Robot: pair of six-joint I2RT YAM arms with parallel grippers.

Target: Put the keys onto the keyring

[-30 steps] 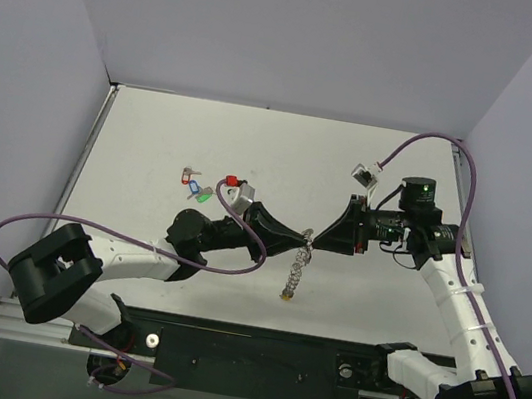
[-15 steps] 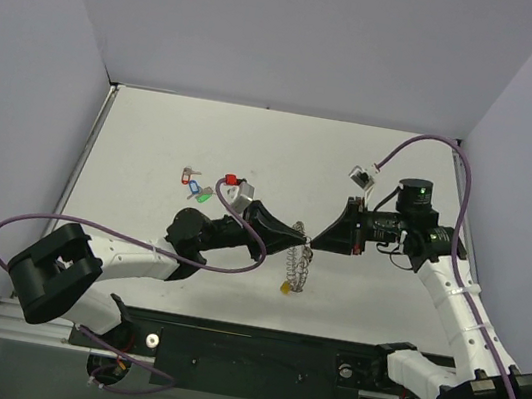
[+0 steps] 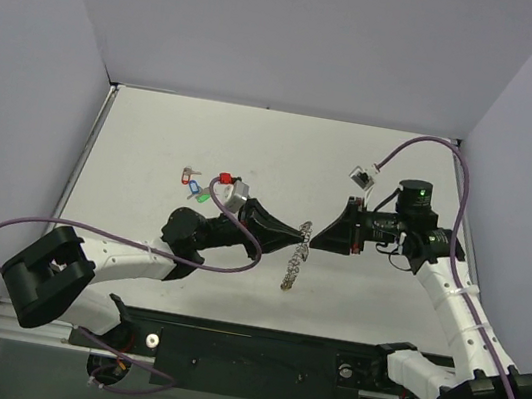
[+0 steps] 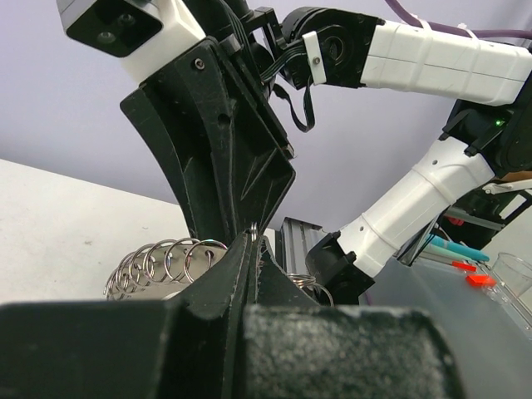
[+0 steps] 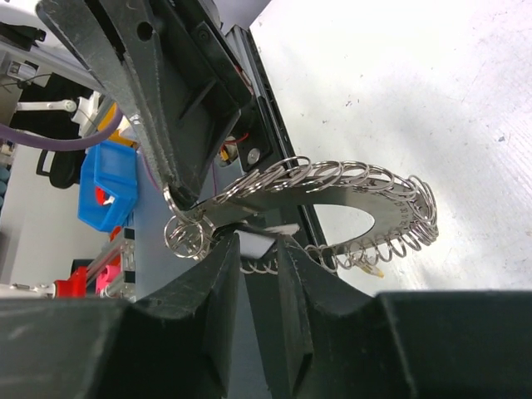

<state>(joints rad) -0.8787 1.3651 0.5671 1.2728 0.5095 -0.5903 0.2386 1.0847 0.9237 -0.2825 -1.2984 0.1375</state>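
Note:
The fingers of my right gripper are already open beside the small ring in my left gripper, so I should line them up next and pinch the ring's free edge [image 5: 193,253].
The keyring [image 3: 294,258], a silver loop fringed with small rings, hangs edge-on above the table from my left gripper [image 3: 304,230]. In the left wrist view my left gripper [image 4: 252,239] is shut on the keyring [image 4: 166,260] wire. The right gripper [image 3: 315,236] faces it tip to tip. In the right wrist view my right gripper [image 5: 258,243] has its jaws a little apart just under the keyring [image 5: 349,179] end, gripping nothing I can make out. A yellow-tagged key [image 5: 371,268] hangs on the loop. The blue [image 3: 189,180], green [image 3: 204,194] and red [image 3: 228,178] keys lie on the table to the left.
The white table [image 3: 154,141] is walled at the back and on both sides. The black base rail [image 3: 252,354] runs along the near edge. A purple cable [image 3: 231,229] loops over the left arm.
The keyring has swung from a wider loop to an edge-on slant under the left gripper. The left arm has shifted slightly left. The right gripper has hardly moved.

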